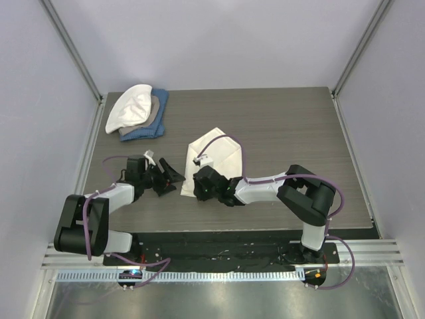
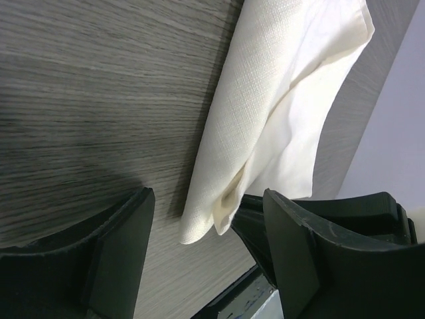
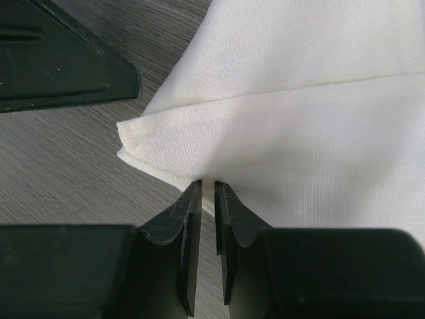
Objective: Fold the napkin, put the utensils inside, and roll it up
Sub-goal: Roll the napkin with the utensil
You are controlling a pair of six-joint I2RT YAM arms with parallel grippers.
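My right gripper is pinching the near edge of the napkin close to the napkin's corner, so next my left gripper takes that corner [image 3: 126,139] while my right gripper takes a new grip farther along the napkin's edge.
The cream napkin [image 1: 216,156] lies folded on the wood table, mid-view. Its lower left corner shows in the left wrist view [image 2: 279,86] and the right wrist view [image 3: 299,100]. My right gripper [image 1: 200,181] sits at the napkin's near left edge, its jaws [image 3: 207,186] closed to a thin slit on the folded edge, which is slightly lifted there. My left gripper [image 1: 170,183] is open and empty just left of that corner, which lies between its spread fingers [image 2: 207,199]. One left finger [image 3: 66,60] shows in the right wrist view. The fork is not in view.
A stack of white, tan and blue cloths [image 1: 137,113] lies at the back left of the table. The table's near edge [image 1: 232,230] runs just in front of the grippers. Grey walls stand on both sides.
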